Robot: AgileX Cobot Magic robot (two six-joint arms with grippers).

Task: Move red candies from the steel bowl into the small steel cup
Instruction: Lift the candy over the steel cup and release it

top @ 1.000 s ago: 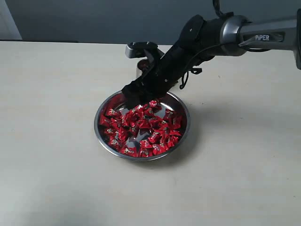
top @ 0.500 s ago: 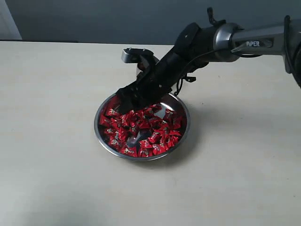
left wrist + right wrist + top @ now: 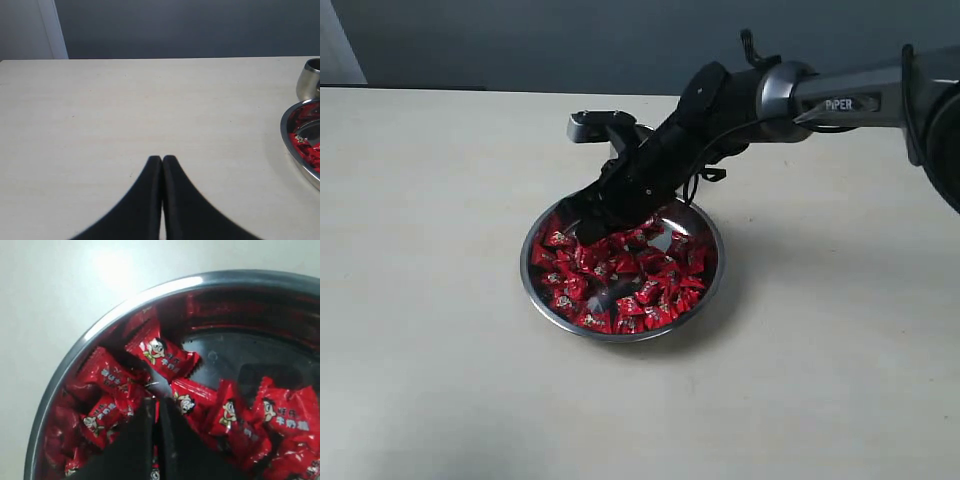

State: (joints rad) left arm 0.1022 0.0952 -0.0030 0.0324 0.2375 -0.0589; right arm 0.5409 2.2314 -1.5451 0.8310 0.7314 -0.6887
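Observation:
The robot's right gripper will release the red candy, still inside the steel bowl, inside the small steel cup point(image 3: 638, 150) just behind the far rim of the steel bowl.
The steel bowl point(image 3: 705, 285) sits mid-table, heaped with red candies point(image 3: 630, 275). My right gripper point(image 3: 582, 215) reaches across into the bowl's far-left side, its tips down among the candies. In the right wrist view the gripper point(image 3: 156, 401) is nearly closed, with a thin strip of a red candy point(image 3: 157, 412) pinched in the gap. More candies point(image 3: 160, 352) lie inside the rim point(image 3: 100, 325). The small steel cup point(image 3: 310, 80) stands just behind the bowl point(image 3: 290, 145); in the exterior view the arm hides it. My left gripper point(image 3: 162, 158) is shut and empty over bare table.
The pale table point(image 3: 440, 350) spreads wide around the bowl. A dark wall runs along its far edge. The right arm's grey link point(image 3: 840, 100) stretches in from the right above the table.
The right arm has moved slightly left and down, and its gripper tips have stayed in the bowl's far-left area.

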